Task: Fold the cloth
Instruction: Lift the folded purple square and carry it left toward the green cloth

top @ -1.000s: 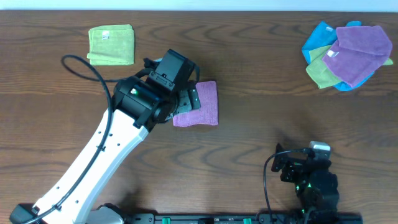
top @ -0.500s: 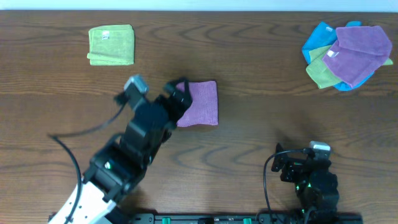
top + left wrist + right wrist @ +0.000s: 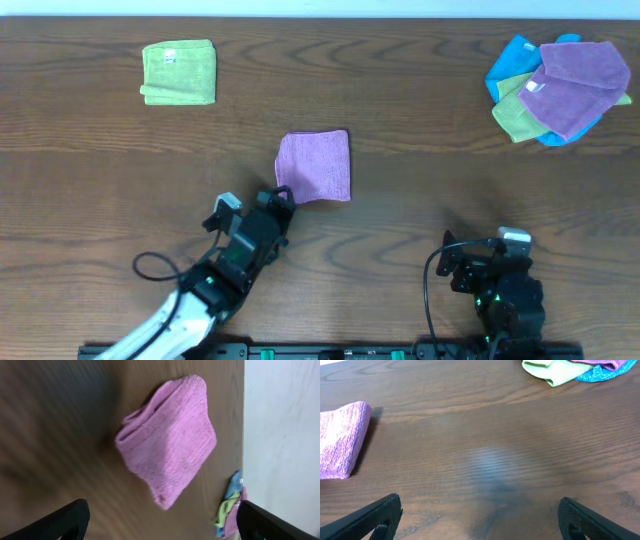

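The middle of the pinkish-purple cloth's near edge (image 3: 315, 197) (image 3: 142, 473) is next for my left gripper, which should go there and close.
The pinkish-purple cloth (image 3: 314, 166) lies folded into a small rectangle at the table's middle. It also shows in the left wrist view (image 3: 170, 440) and at the left edge of the right wrist view (image 3: 340, 440). My left gripper (image 3: 282, 198) is open and empty, drawn back just in front of the cloth's near left corner; in the left wrist view its fingertips (image 3: 162, 522) stand wide apart below the cloth. My right gripper (image 3: 478, 250) is open and empty near the front edge; its jaws (image 3: 480, 517) are over bare table.
A lime-green folded cloth (image 3: 179, 72) lies at the back left. A pile of cloths (image 3: 560, 88), lilac-violet on top with blue and green beneath, lies at the back right and shows in the right wrist view (image 3: 570, 369). The table (image 3: 420, 180) is dark wood.
My left arm has pulled back from over the cloth toward the front edge, leaving the folded cloth flat and uncovered. The right arm has not moved.
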Robot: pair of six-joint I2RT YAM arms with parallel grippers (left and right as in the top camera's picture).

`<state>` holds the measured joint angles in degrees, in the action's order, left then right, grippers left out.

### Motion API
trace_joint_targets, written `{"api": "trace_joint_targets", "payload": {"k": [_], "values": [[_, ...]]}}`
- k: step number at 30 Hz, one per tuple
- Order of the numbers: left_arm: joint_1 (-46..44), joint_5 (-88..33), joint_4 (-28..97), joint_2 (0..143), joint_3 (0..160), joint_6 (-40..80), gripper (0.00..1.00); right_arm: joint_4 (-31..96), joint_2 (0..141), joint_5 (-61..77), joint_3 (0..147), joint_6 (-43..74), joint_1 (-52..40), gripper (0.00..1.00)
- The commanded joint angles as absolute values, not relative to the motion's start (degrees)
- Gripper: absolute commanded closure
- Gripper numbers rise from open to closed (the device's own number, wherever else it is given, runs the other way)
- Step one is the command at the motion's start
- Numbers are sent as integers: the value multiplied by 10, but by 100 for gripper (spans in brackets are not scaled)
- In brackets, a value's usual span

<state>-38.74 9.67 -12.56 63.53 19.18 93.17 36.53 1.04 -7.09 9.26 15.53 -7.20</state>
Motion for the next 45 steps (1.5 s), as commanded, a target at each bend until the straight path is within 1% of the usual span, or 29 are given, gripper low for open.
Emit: {"api": "trace_joint_targets", "payload": {"k": [1, 4, 7, 18, 26, 28, 29, 30, 31, 32, 33, 34, 35, 36, 41, 45], "values": [[-395, 107, -179, 710, 195, 983, 5, 366, 7, -69, 90, 163, -68, 1], [-412, 112, -218, 780, 199, 1032, 5, 366, 7, -69, 90, 163, -68, 1], [-428, 126, -234, 827, 208, 1046, 5, 366, 7, -69, 90, 163, -68, 1], [-432, 157, -234, 984, 309, 1085, 5, 366, 7, -69, 90, 163, -68, 1], [-431, 194, -225, 1088, 400, 1137, 5, 366, 7, -69, 90, 163, -68, 1], [-429, 211, -211, 1100, 414, 1155, 4, 366, 7, -69, 90, 163, -68, 1], [-428, 218, -208, 1103, 417, 1162, 0, 366, 7, -69, 90, 163, -68, 1], [-425, 225, -207, 1105, 418, 1168, 12, 366, 7, -69, 90, 163, -68, 1], [-423, 227, -204, 1105, 418, 1179, 19, 366, 7, -69, 90, 163, -68, 1], [-420, 228, -198, 1105, 418, 1192, 36, 366, 7, -69, 90, 163, -68, 1], [-418, 232, -195, 1105, 418, 1193, 62, 366, 7, -69, 90, 163, -68, 1], [-416, 235, -193, 1105, 418, 1193, 84, 366, 7, -69, 90, 163, -68, 1], [-415, 240, -192, 1105, 418, 1193, 92, 366, 7, -69, 90, 163, -68, 1], [-415, 246, -190, 1105, 418, 1193, 94, 366, 7, -69, 90, 163, -68, 1], [-415, 283, -207, 1101, 418, 1194, 94, 366, 7, -69, 90, 163, -68, 1], [-415, 336, -211, 1050, 418, 1187, 94, 366, 7, -69, 90, 163, -68, 1]]}}
